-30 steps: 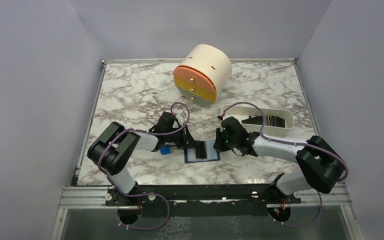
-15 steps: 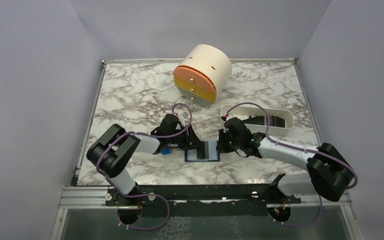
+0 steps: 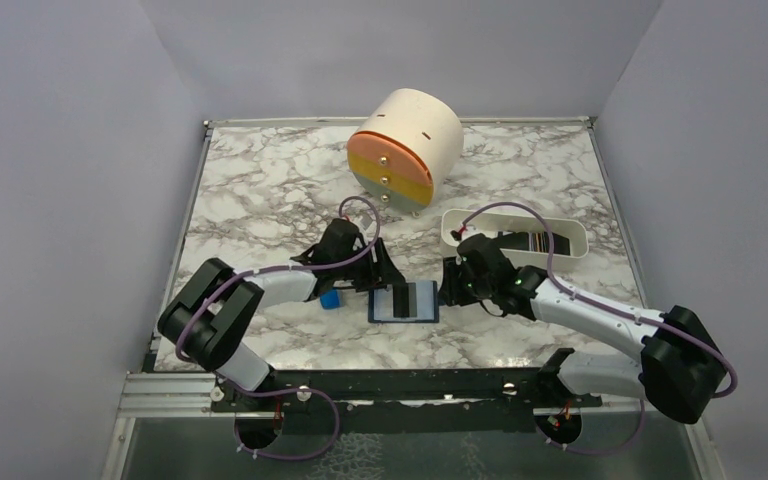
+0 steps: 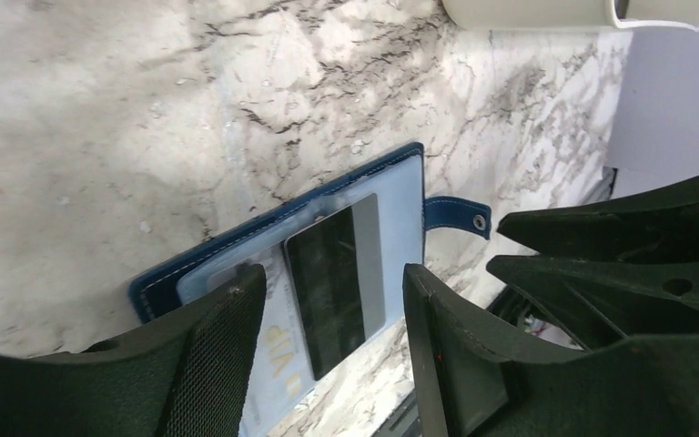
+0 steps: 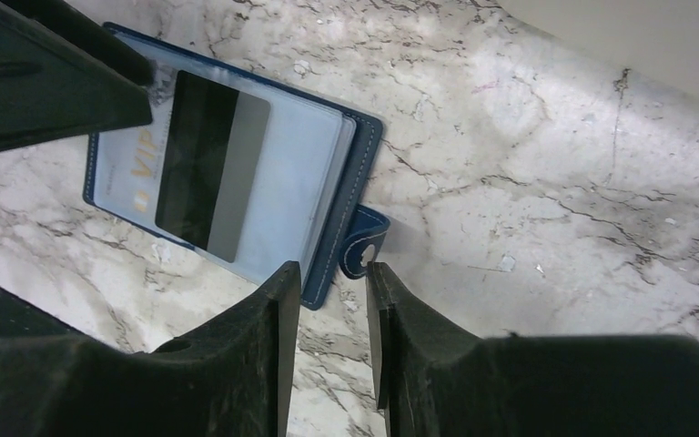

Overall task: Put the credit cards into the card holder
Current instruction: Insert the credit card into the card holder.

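Next, I pinch the snap tab (image 5: 366, 238) with my right gripper and steady the holder while my left gripper pushes, as the dark credit card sticks partway out of its pocket.
The card holder (image 3: 404, 303) lies open and flat on the marble, navy outside and pale blue inside. A dark credit card lies partly tucked into its right clear pocket, the rest over a pale card marked VIP (image 4: 276, 357). My left gripper (image 4: 329, 275) hovers open above these cards with nothing between its fingers. My right gripper (image 5: 330, 269) stands open by a narrow gap at the holder's right edge. The snap tab (image 5: 362, 250) sits just ahead of its fingertips. In the top view the left gripper (image 3: 384, 279) and the right gripper (image 3: 448, 289) flank the holder.
A small bright blue block (image 3: 330, 299) lies left of the holder, under the left arm. A white oblong tray (image 3: 574, 235) with dark flat pieces stands at the right. A cream drum with an orange and yellow drawer front (image 3: 405, 147) stands behind.
Both grippers have opened. The left one still hovers over the holder, with the dark card lying on it. The right forearm has swung slightly rightward.
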